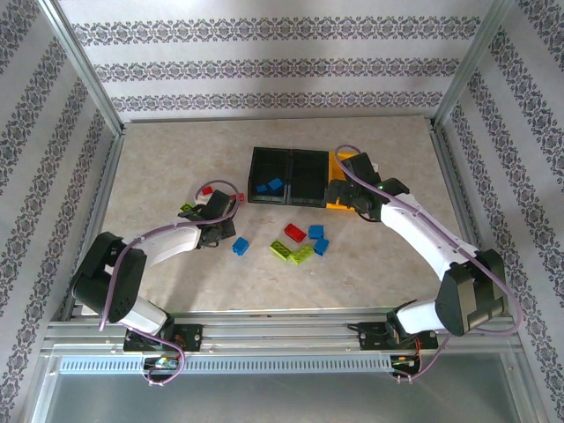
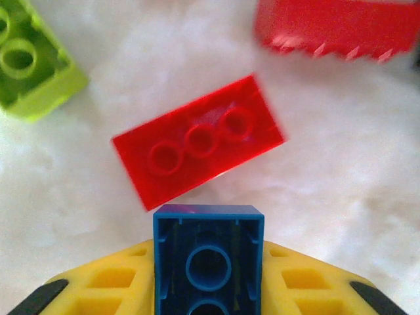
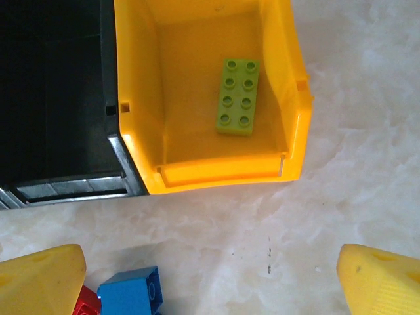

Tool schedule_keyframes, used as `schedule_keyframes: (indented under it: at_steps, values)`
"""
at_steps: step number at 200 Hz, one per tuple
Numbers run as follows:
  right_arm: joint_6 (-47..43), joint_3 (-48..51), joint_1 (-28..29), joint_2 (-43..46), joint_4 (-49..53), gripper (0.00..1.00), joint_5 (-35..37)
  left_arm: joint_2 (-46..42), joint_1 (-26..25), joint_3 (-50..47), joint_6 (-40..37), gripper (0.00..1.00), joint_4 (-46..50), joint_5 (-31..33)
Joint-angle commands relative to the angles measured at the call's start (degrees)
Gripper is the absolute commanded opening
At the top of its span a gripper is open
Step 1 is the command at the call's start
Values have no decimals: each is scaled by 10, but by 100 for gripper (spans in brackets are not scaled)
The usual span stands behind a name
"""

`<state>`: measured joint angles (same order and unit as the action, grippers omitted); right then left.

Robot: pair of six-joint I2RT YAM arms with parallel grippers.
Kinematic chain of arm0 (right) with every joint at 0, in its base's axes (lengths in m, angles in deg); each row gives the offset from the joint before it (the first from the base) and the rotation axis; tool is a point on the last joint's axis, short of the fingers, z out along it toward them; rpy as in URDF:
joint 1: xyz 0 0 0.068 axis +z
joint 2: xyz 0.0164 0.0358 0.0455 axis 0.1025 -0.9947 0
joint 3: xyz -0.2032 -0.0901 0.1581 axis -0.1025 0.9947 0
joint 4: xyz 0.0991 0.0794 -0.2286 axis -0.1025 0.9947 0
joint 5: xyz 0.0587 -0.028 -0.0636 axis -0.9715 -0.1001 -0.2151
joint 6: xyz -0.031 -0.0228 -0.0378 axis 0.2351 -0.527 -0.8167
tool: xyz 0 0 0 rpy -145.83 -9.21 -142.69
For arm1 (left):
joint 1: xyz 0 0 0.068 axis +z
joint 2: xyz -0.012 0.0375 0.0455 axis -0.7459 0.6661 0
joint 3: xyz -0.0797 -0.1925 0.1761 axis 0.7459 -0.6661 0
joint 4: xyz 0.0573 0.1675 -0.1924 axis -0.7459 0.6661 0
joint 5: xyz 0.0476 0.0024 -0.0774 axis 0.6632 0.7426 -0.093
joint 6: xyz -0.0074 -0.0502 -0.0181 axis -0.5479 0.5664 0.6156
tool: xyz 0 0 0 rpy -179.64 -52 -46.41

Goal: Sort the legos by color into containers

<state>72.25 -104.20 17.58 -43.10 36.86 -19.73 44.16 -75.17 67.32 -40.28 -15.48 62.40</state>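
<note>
My left gripper is to let go of the blue lego in the black container (image 1: 261,168), just behind the blue legos inside. The held blue lego is just above the table.
My left gripper (image 2: 209,262) is shut on a blue lego (image 2: 209,246), its hollow underside facing the camera, just above the table. Beyond it lie a red lego (image 2: 197,141), a lime one (image 2: 29,65) and another red one (image 2: 335,29). In the top view the left gripper (image 1: 218,222) is left of the containers. My right gripper (image 3: 210,289) stands open over bare table in front of the yellow container (image 3: 223,174), which holds a lime lego (image 3: 237,96). From above, the right gripper (image 1: 344,192) covers much of the yellow container (image 1: 337,159).
Two black containers (image 1: 270,167) (image 1: 308,172) adjoin the yellow one; the left holds blue legos (image 1: 269,186). Loose red (image 1: 294,233), lime (image 1: 291,252) and blue (image 1: 318,238) legos lie mid-table, plus a blue one (image 1: 240,246). A blue lego (image 3: 131,292) sits by my right gripper's left finger.
</note>
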Motion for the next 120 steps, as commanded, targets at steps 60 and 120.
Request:
schedule_keyframes:
  at_steps: [60, 120]
  values:
    - [81, 48, 52, 54, 18, 98, 20, 33, -8, 155, -119, 27, -23, -58]
    - [155, 90, 104, 63, 21, 98, 32, 171, -18, 314, -181, 27, 11, -115]
